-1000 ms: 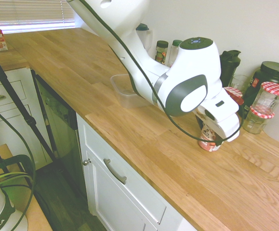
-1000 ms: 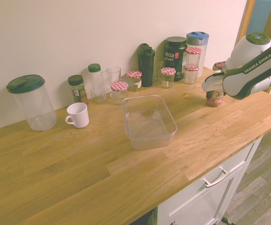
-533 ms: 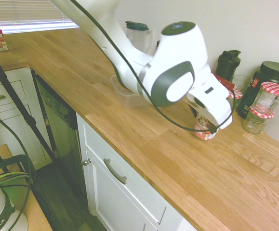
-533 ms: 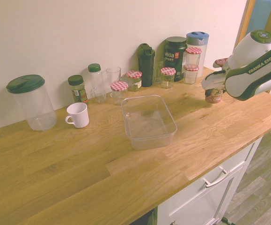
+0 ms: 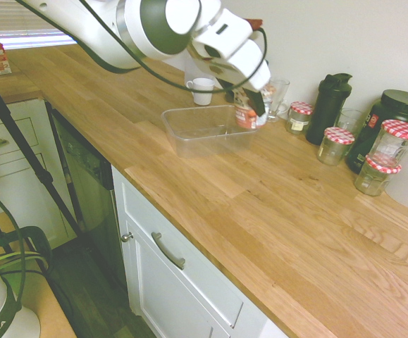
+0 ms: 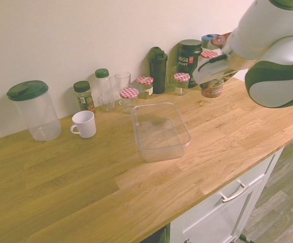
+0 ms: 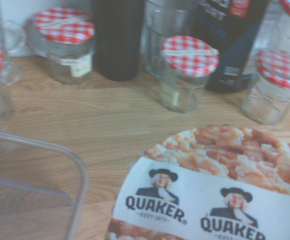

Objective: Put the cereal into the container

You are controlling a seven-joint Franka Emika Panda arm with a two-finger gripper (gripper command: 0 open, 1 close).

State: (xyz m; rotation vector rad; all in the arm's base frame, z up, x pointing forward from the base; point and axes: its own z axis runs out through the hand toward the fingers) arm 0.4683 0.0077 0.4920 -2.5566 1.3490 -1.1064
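My gripper is going to release the cereal. It will do so around the middle of the clear container's bottom point(image 5: 213, 136), inside its sides. The cereal still hangs clear of the wooden counter.
The cereal point(image 5: 246, 117) is a small red cup with a white rim, and my gripper point(image 5: 249, 105) is shut on it. It hangs in the air, clear of the wooden counter. From the first exterior view it sits over the far end of the container point(image 5: 172, 121), a clear shallow tub. In the second exterior view the cereal point(image 6: 212, 89) and the gripper point(image 6: 211, 82) are up and to the right of the container point(image 6: 153, 153). The wrist view shows the cereal's foil lid point(image 7: 220, 185) with Quaker print, and one corner of the container point(image 7: 67, 152).
Along the wall stand glass jars with red-checked lids point(image 5: 339, 144), a black shaker bottle point(image 5: 330, 98), a dark tub point(image 6: 189, 58) and a drinking glass point(image 5: 276, 95). A white mug point(image 6: 84, 124) and a tall clear canister with a green lid point(image 6: 35, 109) stand beyond the container.
The gripper has lifted the cereal off the counter near the jars and carried it through the air toward the container. The arm has swung up and away from the counter's end.
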